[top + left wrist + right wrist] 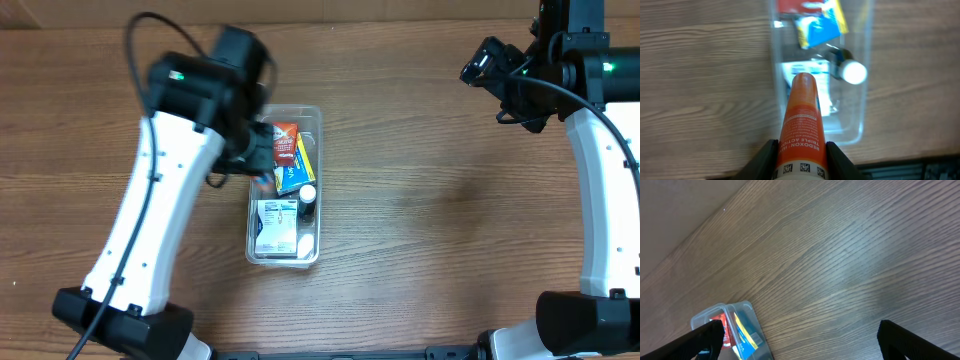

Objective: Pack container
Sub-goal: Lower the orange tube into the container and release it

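My left gripper is going to let go of the orange tube in the gap (313, 231) (847, 107) between the white box and the side of the container, near the dark bottle.
The clear plastic container (312, 250) lies lengthwise at the table's middle left. It holds an orange-red box (285, 133), a blue and yellow packet (297, 166), a dark bottle with a white cap (307, 200) and a white box (274, 228). My left gripper (262, 150) is over the container's far left side, shut on an orange Redoxon tube (801, 125) that points along the container (860, 127) above the white box. My right gripper (800, 345) is open and empty, raised at the far right (520, 95), well away from the container (742, 311).
The wooden table (440, 220) spreads around the container. The left arm (160, 190) crosses the table's left part, and the right arm (600, 180) stands along the right edge.
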`<state>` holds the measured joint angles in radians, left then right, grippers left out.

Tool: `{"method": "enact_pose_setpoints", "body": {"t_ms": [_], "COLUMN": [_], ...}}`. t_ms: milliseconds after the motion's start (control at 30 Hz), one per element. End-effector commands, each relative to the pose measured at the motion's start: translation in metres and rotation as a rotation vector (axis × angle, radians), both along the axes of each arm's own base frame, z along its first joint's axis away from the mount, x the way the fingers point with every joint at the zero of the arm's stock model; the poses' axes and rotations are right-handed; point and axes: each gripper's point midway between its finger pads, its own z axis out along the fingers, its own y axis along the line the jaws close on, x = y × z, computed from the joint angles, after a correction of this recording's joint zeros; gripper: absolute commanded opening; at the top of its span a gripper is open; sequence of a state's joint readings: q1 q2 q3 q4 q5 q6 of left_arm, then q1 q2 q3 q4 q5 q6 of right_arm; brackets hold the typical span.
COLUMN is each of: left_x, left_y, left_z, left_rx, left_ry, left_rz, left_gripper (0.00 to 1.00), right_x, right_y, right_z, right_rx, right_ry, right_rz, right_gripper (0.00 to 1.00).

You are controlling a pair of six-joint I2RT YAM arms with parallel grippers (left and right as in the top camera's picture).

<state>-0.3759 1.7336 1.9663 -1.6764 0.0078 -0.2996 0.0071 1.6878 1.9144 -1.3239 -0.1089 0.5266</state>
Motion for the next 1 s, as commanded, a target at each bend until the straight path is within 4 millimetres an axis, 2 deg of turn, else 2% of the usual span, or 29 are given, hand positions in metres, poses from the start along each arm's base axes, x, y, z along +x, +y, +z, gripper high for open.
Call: {"method": "enact_pose_setpoints", "body": {"t_ms": [0,100,200,400,500,667,733,833,900,967], "left_x": [-0.021,-0.033,-0.037,-0.041,-0.044,-0.048,-0.051,-0.043,-0.040,-0.041], "left_y": [-0.033,-0.051,-0.051,-0.054,-0.069,-0.073,-0.071,-0.078,-0.080,-0.080], "left_z": [-0.014,-0.032,-0.061,-0.107,-0.124,-0.125,-0.113,-0.085,-0.079,-0.083], "left_rx": [-0.003,0.015,0.099,0.103,0.023,-0.001,0.002,-0.053,-0.071,-0.067], "left_ry": [0.035,0.065,0.065,0.100,0.123,0.140,0.146,0.056,0.027,0.038], "left_rz": [-0.036,-0.074,-0.034,-0.032,-0.080,-0.120,-0.125,-0.141,-0.144,-0.144], "left_gripper": [0.18,0.20,0.20,0.23,0.23,0.19,0.17,0.20,0.22,0.22], "right_x": [0.001,0.001,0.001,0.001,0.001,0.001,0.001,0.001,0.001,0.001], "right_y": [0.000,0.000,0.000,0.000,0.000,0.000,0.000,0.000,0.000,0.000], "right_z": [0.003,0.003,0.003,0.003,0.003,0.003,0.003,0.003,0.003,0.003], "right_rx": [0.003,0.003,0.003,0.003,0.003,0.003,0.003,0.003,0.003,0.003], "right_ry": [-0.011,-0.011,-0.011,-0.011,-0.011,-0.011,-0.011,-0.011,-0.011,-0.011], "right_rz": [0.003,0.002,0.003,0.003,0.003,0.003,0.003,0.003,0.003,0.003], "right_gripper": [1.00,1.00,1.00,1.00,1.00,1.00,1.00,1.00,1.00,1.00]}}
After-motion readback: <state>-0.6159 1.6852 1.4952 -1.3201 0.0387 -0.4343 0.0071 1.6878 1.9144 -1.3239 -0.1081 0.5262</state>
